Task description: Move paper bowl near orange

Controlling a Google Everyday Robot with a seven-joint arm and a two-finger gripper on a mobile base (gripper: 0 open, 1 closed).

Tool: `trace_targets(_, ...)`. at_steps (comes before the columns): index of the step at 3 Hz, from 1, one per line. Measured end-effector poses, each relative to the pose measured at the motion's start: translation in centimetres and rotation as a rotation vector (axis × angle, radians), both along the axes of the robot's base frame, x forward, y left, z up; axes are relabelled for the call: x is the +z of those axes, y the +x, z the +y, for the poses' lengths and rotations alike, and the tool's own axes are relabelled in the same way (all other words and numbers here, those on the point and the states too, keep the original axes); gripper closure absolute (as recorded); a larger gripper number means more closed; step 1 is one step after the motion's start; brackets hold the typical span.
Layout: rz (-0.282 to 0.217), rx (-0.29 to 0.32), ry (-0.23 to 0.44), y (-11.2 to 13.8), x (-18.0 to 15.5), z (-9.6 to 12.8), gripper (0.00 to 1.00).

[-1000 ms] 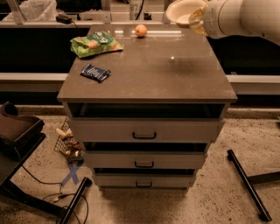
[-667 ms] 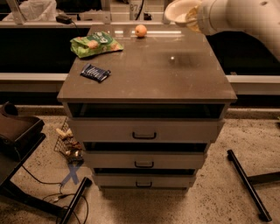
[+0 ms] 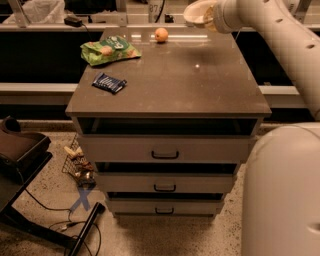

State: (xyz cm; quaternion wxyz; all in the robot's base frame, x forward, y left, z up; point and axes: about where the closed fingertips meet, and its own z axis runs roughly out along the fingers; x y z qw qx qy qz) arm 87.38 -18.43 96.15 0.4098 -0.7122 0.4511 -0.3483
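Observation:
The robot's gripper should release the paper bowl on the cabinet top just beside the orange (image 3: 188, 35), along the back edge.
The off-white paper bowl (image 3: 196, 13) hangs in the air above the back right part of the cabinet top, tilted, held at its right rim by my gripper (image 3: 212, 18). The gripper is shut on the bowl's rim at the end of the white arm, which comes in from the right. The small shiny orange (image 3: 161, 34) lies on the cabinet top near its back edge, to the left of the bowl and lower in the view. The bowl and the orange are apart.
A green snack bag (image 3: 110, 49) lies at the back left of the brown cabinet top (image 3: 190, 85). A dark blue packet (image 3: 109, 82) lies in front of it. The cabinet has three drawers below. A rail with clutter runs behind the cabinet.
My gripper has carried the paper bowl a little to the left, closer to the orange. The orange, bag and packet have not moved.

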Motion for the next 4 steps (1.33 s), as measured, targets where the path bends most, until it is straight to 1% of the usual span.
trace_targets(1,0.014,0.001,0.015,2.7,-0.9,0.5,1.00)
trace_targets(2,0.043,0.005,0.042,4.7,-2.5,1.1,1.00)
trace_targets(3,0.100,-0.004,0.089,6.0,-5.5,1.6,1.00)
trace_targets(4,0.137,-0.018,0.126,6.4,-7.3,1.6,1.00)
